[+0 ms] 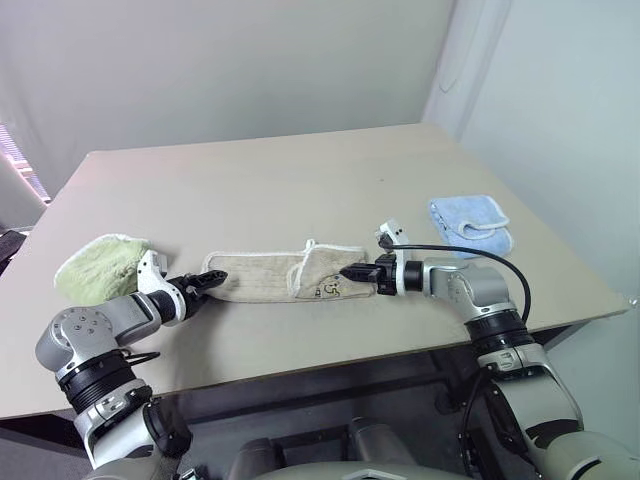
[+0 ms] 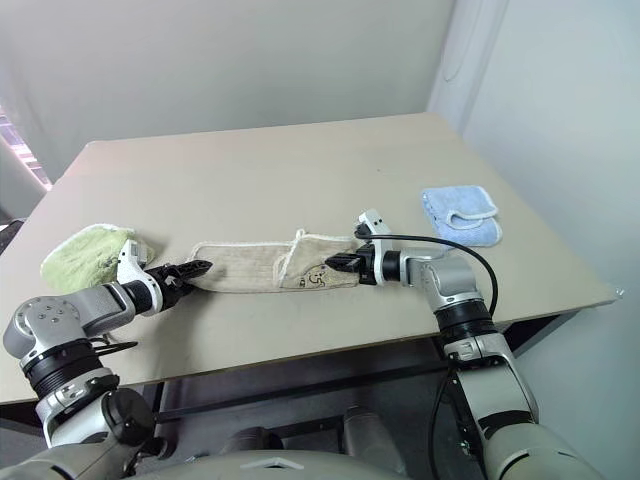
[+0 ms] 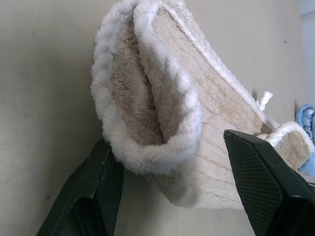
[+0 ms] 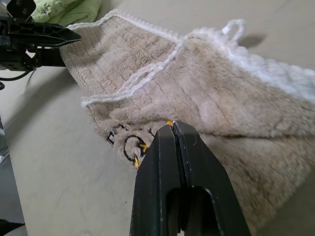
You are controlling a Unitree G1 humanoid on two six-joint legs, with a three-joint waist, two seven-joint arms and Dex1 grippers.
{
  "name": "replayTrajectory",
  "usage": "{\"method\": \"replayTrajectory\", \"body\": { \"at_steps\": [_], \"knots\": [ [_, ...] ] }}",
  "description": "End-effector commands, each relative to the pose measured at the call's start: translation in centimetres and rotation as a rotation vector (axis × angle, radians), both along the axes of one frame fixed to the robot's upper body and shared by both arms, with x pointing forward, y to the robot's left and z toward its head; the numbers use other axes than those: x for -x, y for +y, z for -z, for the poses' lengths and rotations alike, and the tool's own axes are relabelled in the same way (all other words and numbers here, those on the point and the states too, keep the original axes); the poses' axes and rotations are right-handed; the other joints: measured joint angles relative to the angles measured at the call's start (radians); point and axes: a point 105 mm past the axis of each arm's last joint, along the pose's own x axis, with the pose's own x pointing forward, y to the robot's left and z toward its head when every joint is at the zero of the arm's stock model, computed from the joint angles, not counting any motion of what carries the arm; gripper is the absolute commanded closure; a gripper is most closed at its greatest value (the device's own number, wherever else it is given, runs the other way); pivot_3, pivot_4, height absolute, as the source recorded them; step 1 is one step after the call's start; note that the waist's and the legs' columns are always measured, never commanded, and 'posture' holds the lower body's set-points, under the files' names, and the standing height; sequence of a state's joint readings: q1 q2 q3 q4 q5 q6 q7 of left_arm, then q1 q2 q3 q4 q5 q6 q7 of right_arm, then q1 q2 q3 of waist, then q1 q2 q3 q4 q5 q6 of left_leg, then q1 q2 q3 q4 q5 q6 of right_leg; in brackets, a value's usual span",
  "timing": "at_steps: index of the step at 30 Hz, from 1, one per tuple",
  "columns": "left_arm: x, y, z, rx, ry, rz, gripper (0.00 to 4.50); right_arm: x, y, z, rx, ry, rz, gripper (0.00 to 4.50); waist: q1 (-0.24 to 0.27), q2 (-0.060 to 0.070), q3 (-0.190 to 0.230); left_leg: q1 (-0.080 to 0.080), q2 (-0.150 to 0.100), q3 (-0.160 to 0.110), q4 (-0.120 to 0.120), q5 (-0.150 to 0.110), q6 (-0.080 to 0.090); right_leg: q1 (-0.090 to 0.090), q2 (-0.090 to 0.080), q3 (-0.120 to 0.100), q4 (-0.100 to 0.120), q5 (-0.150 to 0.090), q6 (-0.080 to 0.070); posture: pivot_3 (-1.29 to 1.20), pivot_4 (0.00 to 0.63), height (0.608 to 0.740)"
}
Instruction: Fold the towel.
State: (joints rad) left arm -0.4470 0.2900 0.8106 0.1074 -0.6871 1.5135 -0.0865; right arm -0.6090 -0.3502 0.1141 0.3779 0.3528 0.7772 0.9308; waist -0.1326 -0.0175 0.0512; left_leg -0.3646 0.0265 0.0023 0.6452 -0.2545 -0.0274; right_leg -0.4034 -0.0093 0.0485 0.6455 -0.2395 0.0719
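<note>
Next, my left gripper pinches both edges of the layers together [image 3: 160, 156] where the corded layers gape apart at the beige towel's end, before it folds that end over toward the printed mark.
The beige towel [image 1: 270, 275] lies on the table as a long folded strip with white corded edging, a small white loop [image 4: 235, 27] and a dark printed mark [image 4: 123, 142]. My left gripper [image 1: 205, 283] is open at the strip's left end. In the left wrist view its fingers [image 3: 256, 182] stand apart on either side of the folded end [image 3: 162, 113], without pinching it. At the strip's right end my right gripper [image 1: 347, 271] is shut. Its tips [image 4: 171, 125] rest on the cloth beside the printed mark, with no cloth visible between them.
A fluffy light-green folded towel [image 1: 100, 265] lies just behind my left gripper, near the table's left edge. A light-blue folded towel [image 1: 470, 225] sits behind my right arm. The tan table [image 1: 300, 180] stretches bare behind the strip; its front edge runs close below both grippers.
</note>
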Motion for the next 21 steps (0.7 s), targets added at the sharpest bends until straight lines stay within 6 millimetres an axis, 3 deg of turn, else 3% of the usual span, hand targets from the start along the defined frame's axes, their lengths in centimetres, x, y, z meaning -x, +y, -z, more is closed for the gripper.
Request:
{"method": "replayTrajectory", "body": {
  "at_steps": [1, 2, 5, 12, 21],
  "knots": [
    [0.9, 3.1, 1.3, -0.107, 0.088, -0.117, 1.15, -0.4, 0.5, -1.4, -0.008, -0.055, -0.024, 4.50, 0.000, 0.000, 0.000, 0.001, -0.003, -0.006, 0.000, 0.000, 0.000, 0.000, 0.000, -0.001, -0.001, 0.000, 0.000, 0.00, 0.000, 0.729],
    [0.9, 3.0, 1.4, -0.112, 0.092, -0.116, 1.15, -0.4, 0.5, -1.3, -0.006, -0.056, -0.024, 4.50, 0.000, 0.001, 0.001, 0.004, -0.006, -0.011, 0.000, 0.000, 0.000, 0.001, -0.001, -0.002, -0.002, 0.000, 0.000, 0.00, 0.000, 0.729],
    [0.9, 3.1, 1.8, -0.120, 0.094, -0.131, 1.78, -0.3, 0.4, -1.3, -0.002, -0.056, -0.025, 4.50, 0.000, 0.006, 0.003, 0.008, -0.011, -0.023, -0.002, 0.000, 0.000, 0.004, -0.001, -0.005, -0.009, 0.000, 0.000, 0.00, 0.000, 0.729],
    [0.5, 3.3, 1.6, -0.119, 0.046, -0.174, 4.43, -0.3, 0.2, -1.3, 0.011, -0.063, -0.029, 4.50, 0.009, 0.006, 0.003, 0.009, -0.014, -0.033, -0.014, 0.000, 0.000, 0.007, -0.004, -0.014, -0.026, 0.005, -0.005, 0.00, 0.000, 0.729],
    [-0.5, 1.8, -0.2, -0.166, -0.069, -0.084, 4.49, -0.1, 0.0, -1.5, 0.014, -0.090, -0.051, 4.50, 0.022, 0.005, 0.004, 0.006, -0.017, -0.032, -0.024, 0.002, 0.003, 0.000, -0.002, -0.014, -0.023, 0.011, -0.008, 0.00, 0.000, 0.729]
  ]
}}
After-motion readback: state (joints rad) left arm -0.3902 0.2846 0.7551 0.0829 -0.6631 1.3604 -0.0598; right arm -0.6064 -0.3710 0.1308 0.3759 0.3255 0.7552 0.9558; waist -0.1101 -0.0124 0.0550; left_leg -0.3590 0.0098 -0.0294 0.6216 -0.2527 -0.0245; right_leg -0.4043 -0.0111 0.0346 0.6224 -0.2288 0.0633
